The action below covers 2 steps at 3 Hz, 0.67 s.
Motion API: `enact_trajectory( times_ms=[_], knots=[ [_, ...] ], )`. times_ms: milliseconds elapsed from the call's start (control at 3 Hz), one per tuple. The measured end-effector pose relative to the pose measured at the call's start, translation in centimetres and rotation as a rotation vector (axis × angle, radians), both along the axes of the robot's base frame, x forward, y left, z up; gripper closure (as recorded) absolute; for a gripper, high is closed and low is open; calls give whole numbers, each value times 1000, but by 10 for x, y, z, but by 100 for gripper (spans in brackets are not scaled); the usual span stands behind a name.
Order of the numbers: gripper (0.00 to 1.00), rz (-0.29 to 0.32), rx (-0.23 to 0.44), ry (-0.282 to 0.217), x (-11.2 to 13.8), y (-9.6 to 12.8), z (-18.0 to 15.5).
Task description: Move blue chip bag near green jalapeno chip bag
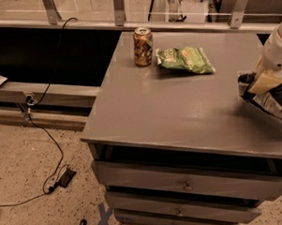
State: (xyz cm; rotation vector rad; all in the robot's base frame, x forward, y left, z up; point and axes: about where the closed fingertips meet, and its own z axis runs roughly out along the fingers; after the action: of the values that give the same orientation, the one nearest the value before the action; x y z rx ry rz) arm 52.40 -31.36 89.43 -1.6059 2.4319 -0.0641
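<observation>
The blue chip bag, now hanging just above the grey table, will be let go by my gripper beside the green jalapeno chip bag's end [220, 74], away from the brown-gold can.
The blue chip bag [273, 102], crumpled dark navy foil with white print, hangs at the right edge of the view just above the grey table [169, 113]. My gripper [260, 84], with cream-coloured fingers under a white arm, is shut on the bag's top edge. The green jalapeno chip bag [185, 60] lies flat at the back of the table, well to the left of and behind the gripper.
A brown-gold drink can [143, 46] stands upright just left of the green bag. Drawers [186, 185] sit under the tabletop. A metal rail [127, 23] runs behind the table. A black cable [43, 137] and a small device lie on the floor at left.
</observation>
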Motion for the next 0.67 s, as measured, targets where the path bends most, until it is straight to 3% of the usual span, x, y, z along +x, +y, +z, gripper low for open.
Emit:
enact_trajectory(
  times_ms=[333, 667],
  knots=[
    [100, -44, 122, -66, 32, -12, 22],
    [100, -77, 291, -235, 64, -6, 76]
  ],
)
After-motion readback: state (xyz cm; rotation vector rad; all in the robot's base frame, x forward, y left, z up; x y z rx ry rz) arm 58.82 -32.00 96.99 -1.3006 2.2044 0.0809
